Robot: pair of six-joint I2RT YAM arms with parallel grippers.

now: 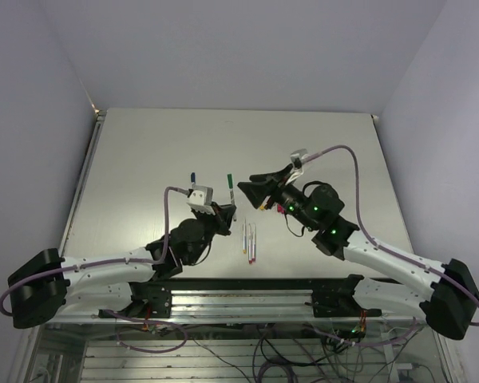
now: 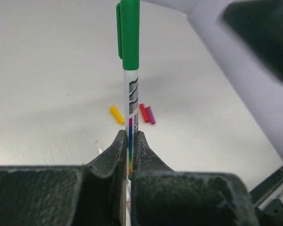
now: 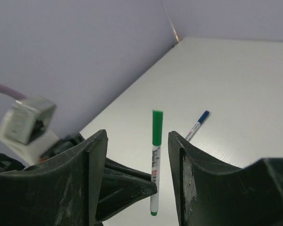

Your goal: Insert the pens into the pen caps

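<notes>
Next, my left gripper puts the green-capped pen down on the table (image 1: pixel 209 188) close beside the blue-capped pen. The green-capped pen is now upright above the table.
My left gripper (image 2: pixel 129 134) is shut on a whitish pen (image 2: pixel 134 101) with a green cap (image 2: pixel 130 33) on it, and holds it upright above the table. The top view shows this gripper (image 1: pixel 230 210) and the green-capped pen (image 1: pixel 231 186). My right gripper (image 3: pixel 137 136) is open and empty, its jaws clear of the green-capped pen (image 3: pixel 155 155), which is beyond their tips; in the top view it (image 1: pixel 251 191) is just right of the pen. Yellow (image 2: pixel 116 114), red (image 2: pixel 144 113) and magenta (image 2: pixel 150 115) caps lie loose on the table. Uncapped pens (image 1: pixel 249 239) lie side by side near the front.
A pen with a blue cap on it (image 3: pixel 197 125) lies on the table to the left, also seen from above (image 1: pixel 193 179). The left arm's camera box (image 1: pixel 199 197) sits close beside it. Walls bound the table (image 1: pixel 319 144) at the back and sides.
</notes>
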